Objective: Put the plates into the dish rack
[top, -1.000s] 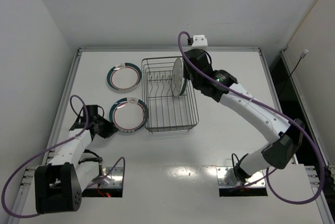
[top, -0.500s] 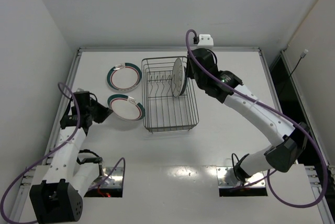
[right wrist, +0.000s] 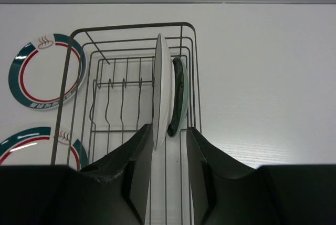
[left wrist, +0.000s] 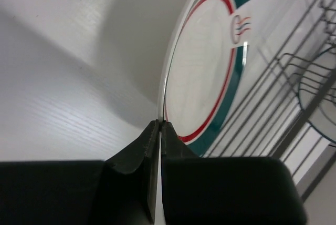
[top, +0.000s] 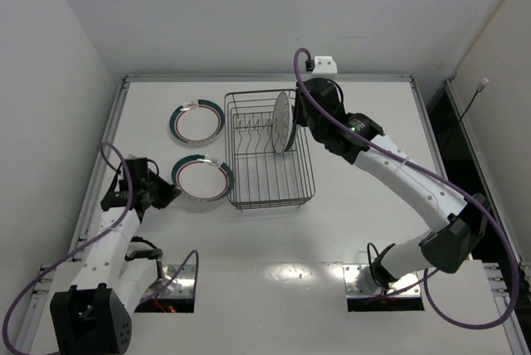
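Note:
The plate's tilted rim sits shallow in my left fingers; next I set the plate down, then take its rim (top: 179,189) deeper before lifting.
My left gripper (top: 168,192) (left wrist: 159,125) is shut on the rim of a white plate with teal and red bands (top: 202,179) (left wrist: 205,72), held tilted just left of the dish rack (top: 270,181) (left wrist: 294,93). A second banded plate (top: 197,121) (right wrist: 21,72) lies flat further back. In the rack (right wrist: 131,26) a white plate (top: 282,121) (right wrist: 161,88) stands on edge with a smaller teal plate (right wrist: 180,96) right behind it. My right gripper (top: 299,123) (right wrist: 169,133) is open; its fingers straddle the lower edges of both standing plates.
The table's raised rim (top: 265,78) runs along the back, and a small white box (top: 318,63) sits on my right arm's wrist. Walls close in on the left and right. Purple cables loop off both arms.
The left gripper has raised the near banded plate off the table and tilted it, then lowered it slightly. The right gripper has backed a little away from the standing plates.

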Controlling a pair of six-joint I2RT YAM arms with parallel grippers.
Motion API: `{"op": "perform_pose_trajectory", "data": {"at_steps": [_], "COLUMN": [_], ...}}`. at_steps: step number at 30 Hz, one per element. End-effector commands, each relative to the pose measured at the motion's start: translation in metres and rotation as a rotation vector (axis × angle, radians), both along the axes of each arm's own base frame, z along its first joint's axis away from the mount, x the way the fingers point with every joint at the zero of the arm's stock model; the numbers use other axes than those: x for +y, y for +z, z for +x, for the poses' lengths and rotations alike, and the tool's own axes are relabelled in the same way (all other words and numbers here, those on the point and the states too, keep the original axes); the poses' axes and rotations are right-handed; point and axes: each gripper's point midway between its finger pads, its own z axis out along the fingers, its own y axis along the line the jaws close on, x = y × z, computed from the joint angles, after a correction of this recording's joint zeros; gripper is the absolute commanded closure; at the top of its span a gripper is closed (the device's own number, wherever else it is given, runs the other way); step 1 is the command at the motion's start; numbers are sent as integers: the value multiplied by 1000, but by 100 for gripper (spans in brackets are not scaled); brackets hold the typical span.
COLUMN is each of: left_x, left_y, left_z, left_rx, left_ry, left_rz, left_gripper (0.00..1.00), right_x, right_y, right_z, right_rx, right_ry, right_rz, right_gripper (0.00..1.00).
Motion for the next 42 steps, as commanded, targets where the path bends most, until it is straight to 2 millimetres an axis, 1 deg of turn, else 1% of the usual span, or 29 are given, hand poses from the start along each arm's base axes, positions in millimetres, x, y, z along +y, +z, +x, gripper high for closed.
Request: {"op": "perform_pose_trajectory", "data": {"at_steps": [1, 2, 4, 5, 6, 7, 11, 13, 15, 16, 17, 19, 20, 22, 23, 24, 25, 27, 28, 29, 30, 31, 32, 34, 35, 36, 40, 42], "left_x": [1, 0, 3, 4, 5, 5, 7, 7, 7, 6, 6, 8, 8, 8, 9, 9, 9, 10, 10, 10, 10, 10, 12, 12, 12, 12, 12, 12], "left_y": [-9, -20, -27, -26, -31, -36, -45, -52, -54, -60, -60, -68, -69, -73, -72, -74, -74, -74, -71, -71, -71, -71, -71, -71, -71, -71, -72, -70], "left_z": [0, -6, -8, -6, -9, -10, -10, -12, -13, -14, -14, -18, -18, -20, -18, -18, -18, -19, -16, -16, -16, -16, -16, -16, -16, -16, -16, -17], "left_rx": [-25, 2, 12, 0, 12, 25, 56, 75, 74, 83, 83, 96, 96, 106, 98, 107, 107, 107, 98, 98, 98, 98, 99, 99, 99, 99, 99, 97], "left_ry": [11, 19, 33, 33, 40, 40, 46, 38, 38, 38, 38, 44, 44, 36, 42, 42, 42, 35, 35, 35, 35, 35, 40, 40, 40, 40, 33, 33], "left_rz": [-6, -16, -1, 1, 8, 7, 11, 15, 15, 14, 14, 21, 21, 25, 33, 33, 33, 38, 39, 39, 39, 39, 46, 46, 46, 46, 52, 52], "left_gripper": [100, 100, 100, 100, 100, 100, 100, 100, 100, 100, 100, 100, 100, 100, 98, 97, 95, 93, 93, 92, 90, 90, 89, 89, 86, 83, 83, 78], "right_x": [1, 1, 1, 1, 1, 0, 0, 1, 1, 1, 2, 4, 0, 0, 0, 1, -3, -2, -2, -1, -5, -5, -5, -5, -5, -6, -6, -9], "right_y": [17, 17, 17, 17, 17, 13, 13, 9, 9, 9, 6, 5, 5, 5, 5, 0, 4, 6, 6, 1, 1, 5, 5, 5, 5, 1, 1, 1], "right_z": [1, 1, 1, 1, 1, 0, 0, 1, 1, 1, 3, 2, 4, 4, 4, 3, 4, 5, 5, 4, 6, 4, 4, 4, 4, 4, 4, 6], "right_rx": [-43, -43, -43, -43, -43, -36, -36, -29, -29, -29, -22, -19, -19, -19, -19, -8, -15, -23, -23, -13, -13, -20, -20, -20, -20, -12, -12, -13], "right_ry": [-3, -3, -3, -3, -3, -3, -3, -3, -3, -3, -3, 5, -4, -4, -4, 4, -5, -5, -5, 3, -6, -9, -9, -9, -9, -10, -10, -19], "right_rz": [66, 66, 66, 66, 66, 60, 60, 54, 54, 54, 48, 51, 51, 51, 51, 47, 53, 59, 59, 56, 56, 70, 70, 70, 70, 65, 65, 65], "right_gripper": [71, 71, 71, 71, 71, 71, 71, 71, 71, 71, 71, 71, 71, 71, 71, 71, 71, 71, 71, 71, 71, 71, 71, 71, 71, 71, 71, 71]}}
